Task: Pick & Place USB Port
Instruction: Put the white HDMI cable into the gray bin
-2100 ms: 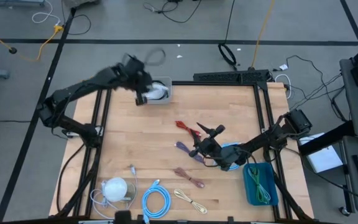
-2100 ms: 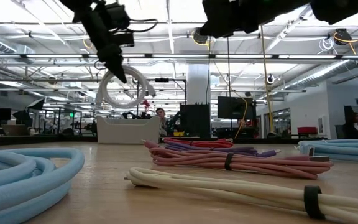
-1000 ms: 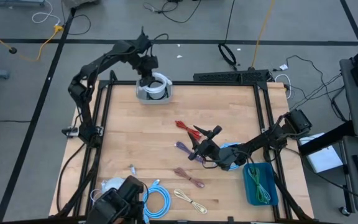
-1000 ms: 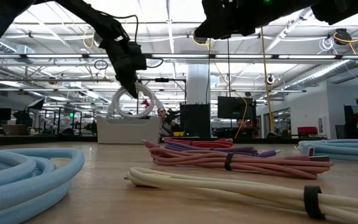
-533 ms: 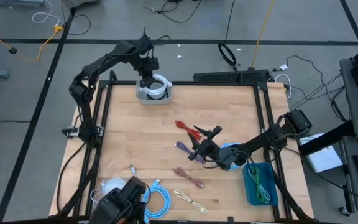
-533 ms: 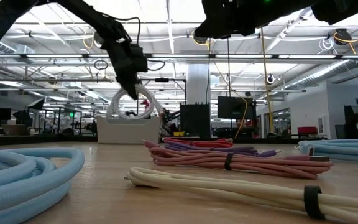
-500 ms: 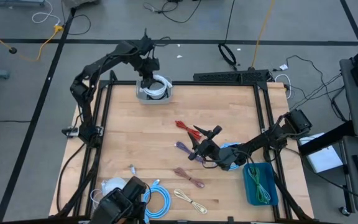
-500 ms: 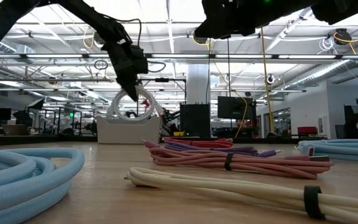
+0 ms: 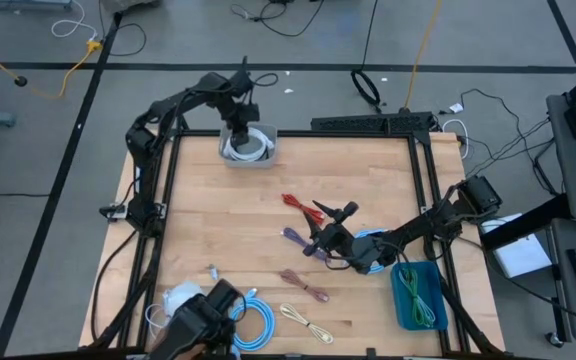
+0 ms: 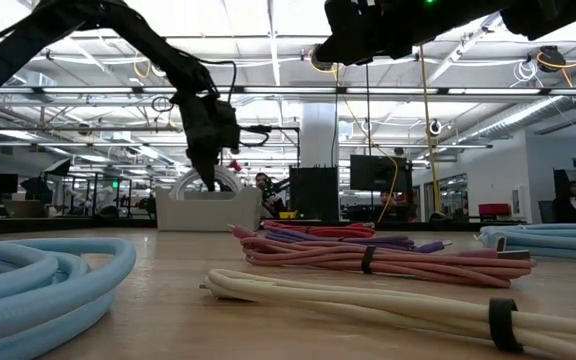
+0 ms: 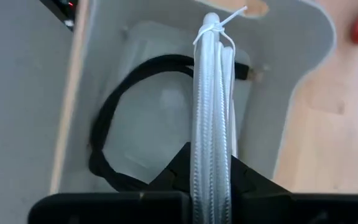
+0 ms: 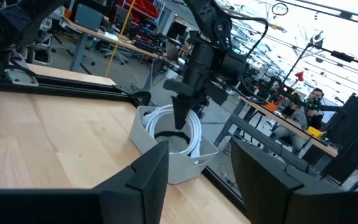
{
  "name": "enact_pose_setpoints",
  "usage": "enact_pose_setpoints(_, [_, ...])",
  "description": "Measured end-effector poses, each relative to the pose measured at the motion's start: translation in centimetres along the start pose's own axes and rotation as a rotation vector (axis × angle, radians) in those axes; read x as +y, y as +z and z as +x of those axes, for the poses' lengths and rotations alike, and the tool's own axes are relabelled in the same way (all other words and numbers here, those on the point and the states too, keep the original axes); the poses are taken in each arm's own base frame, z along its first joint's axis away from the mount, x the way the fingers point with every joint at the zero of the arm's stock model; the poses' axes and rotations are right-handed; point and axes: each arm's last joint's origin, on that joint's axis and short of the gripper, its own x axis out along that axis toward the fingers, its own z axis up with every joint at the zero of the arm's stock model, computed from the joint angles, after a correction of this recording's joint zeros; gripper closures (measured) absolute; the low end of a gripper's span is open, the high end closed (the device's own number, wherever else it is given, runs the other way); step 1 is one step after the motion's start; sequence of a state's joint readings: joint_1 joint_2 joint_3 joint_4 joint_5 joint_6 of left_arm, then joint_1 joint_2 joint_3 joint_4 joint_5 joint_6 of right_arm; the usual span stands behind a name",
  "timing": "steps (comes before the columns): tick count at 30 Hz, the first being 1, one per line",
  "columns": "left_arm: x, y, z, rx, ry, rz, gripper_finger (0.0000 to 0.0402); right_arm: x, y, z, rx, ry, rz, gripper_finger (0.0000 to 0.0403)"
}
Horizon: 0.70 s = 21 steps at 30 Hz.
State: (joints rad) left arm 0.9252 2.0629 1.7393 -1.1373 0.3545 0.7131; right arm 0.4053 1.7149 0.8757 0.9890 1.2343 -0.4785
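The white coil is standing on edge with its top higher than the bin's rim, so next I regrip the coil's strands (image 11: 212, 118) with my left gripper, lift it and settle it again inside.
A white coiled USB cable (image 11: 213, 112), bound with a thin tie, hangs in a white bin (image 9: 248, 152) at the table's far left. My left gripper (image 9: 240, 125) is shut on it from above. In the low view only the coil's top arc (image 10: 208, 183) shows above the bin's rim (image 10: 208, 210). A black cable (image 11: 120, 106) lies on the bin's floor. My right gripper (image 12: 194, 186) hovers open over the middle right of the table (image 9: 318, 242), pointing level at the bin, with nothing between its fingers. My left gripper pinches the white coil's bundled strands (image 11: 211, 165) between its two fingers, at the coil's upper side. The fingers come steeply from above, and the strands run on past them. The coil hangs upright below them inside the bin; whether it touches the floor I cannot tell.
Loose cables lie on the wood: red (image 9: 303, 207), purple (image 9: 296, 238), dark pink (image 9: 303, 285), cream (image 9: 308, 322), two light blue coils (image 9: 251, 325) and a white bundle (image 9: 183, 303). A blue bin with a green cable (image 9: 415, 295) stands at the near right.
My left gripper has gone down toward the white bin, still shut on the white coil. The coil, which hung mostly above the rim, has sunk into the bin, so that only its top arc shows above it.
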Motion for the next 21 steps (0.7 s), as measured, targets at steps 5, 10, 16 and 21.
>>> enact_pose_setpoints(5, [0.2, 0.2, -0.5, -0.029, 0.040, -0.029, 0.0368, 0.0, 0.0, 0.0, 0.000, 0.000, 0.002, 0.0237])
enact_pose_setpoints(10, [0.0, 0.4, -0.4, -0.013, 0.056, -0.073, 0.0302, 0.0, 0.0, 0.0, 0.000, 0.000, 0.004, 0.0238])
enact_pose_setpoints(16, [-1.0, 1.0, 0.1, 0.013, 0.044, -0.096, 0.0270, 0.0, 0.0, 0.0, 0.000, 0.000, 0.006, 0.0236])
enact_pose_setpoints(21, [-2.2, 1.8, 0.6, 0.041, 0.066, -0.078, 0.0272, 0.0, 0.0, 0.0, 0.000, 0.000, 0.007, 0.0238])
